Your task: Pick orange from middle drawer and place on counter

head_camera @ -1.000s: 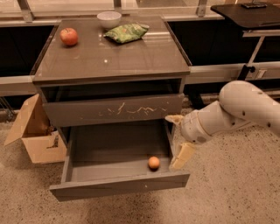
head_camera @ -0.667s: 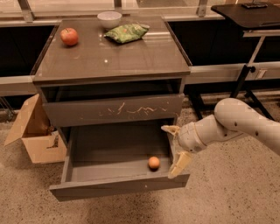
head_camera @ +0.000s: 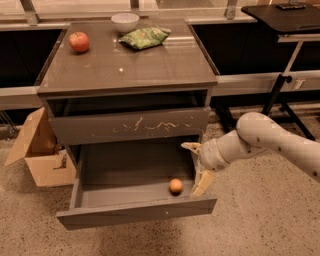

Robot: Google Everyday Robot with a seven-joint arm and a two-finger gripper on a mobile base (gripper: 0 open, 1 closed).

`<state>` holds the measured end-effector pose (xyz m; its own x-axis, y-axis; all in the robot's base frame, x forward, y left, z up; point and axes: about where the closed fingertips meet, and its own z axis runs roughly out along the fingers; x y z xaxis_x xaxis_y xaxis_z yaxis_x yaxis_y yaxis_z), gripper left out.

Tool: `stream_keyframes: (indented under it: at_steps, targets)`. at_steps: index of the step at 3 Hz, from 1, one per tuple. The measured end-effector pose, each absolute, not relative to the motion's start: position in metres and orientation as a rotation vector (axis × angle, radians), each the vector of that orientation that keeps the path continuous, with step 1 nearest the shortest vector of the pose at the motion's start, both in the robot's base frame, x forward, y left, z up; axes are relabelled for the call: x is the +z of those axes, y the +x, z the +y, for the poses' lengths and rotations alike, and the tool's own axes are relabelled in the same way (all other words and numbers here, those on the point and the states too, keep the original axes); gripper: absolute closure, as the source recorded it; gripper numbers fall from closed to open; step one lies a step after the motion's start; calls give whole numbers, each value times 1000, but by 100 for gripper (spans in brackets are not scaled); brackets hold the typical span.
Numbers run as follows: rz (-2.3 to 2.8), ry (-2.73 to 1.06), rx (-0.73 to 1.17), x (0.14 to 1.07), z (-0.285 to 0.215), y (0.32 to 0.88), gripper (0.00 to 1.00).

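Note:
Next, the gripper moves to the small orange in the pulled-out middle drawer and closes around the sides of the orange point(head_camera: 176, 186).
The small orange point(head_camera: 175, 186) lies on the bare grey floor of the pulled-out middle drawer point(head_camera: 135, 212), near its front right corner. My gripper point(head_camera: 196, 167) hangs over the drawer's right side, just right of the orange and slightly above it. Its two pale fingers point(head_camera: 201, 184) are spread apart and hold nothing. The white arm reaches in from the right. The glossy counter point(head_camera: 130, 65) tops the cabinet above.
A red apple point(head_camera: 79, 42), a white bowl point(head_camera: 125, 22) and a green bag point(head_camera: 145, 37) sit on the counter. The scratched drawer front point(head_camera: 130, 126) is above the open drawer. A cardboard box point(head_camera: 40, 150) stands left; a black desk point(head_camera: 285, 15) stands right.
My gripper and arm have moved down and left, from beside the drawer's right edge into the drawer, closer to the orange. The orange has not moved.

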<state>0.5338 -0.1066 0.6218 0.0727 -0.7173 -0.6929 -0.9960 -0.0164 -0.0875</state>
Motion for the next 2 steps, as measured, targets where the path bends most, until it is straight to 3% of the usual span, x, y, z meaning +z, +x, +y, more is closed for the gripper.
stream_keyframes:
  at_steps: [2]
  targets:
    - [1719, -1821, 571, 554, -122, 599, 0]
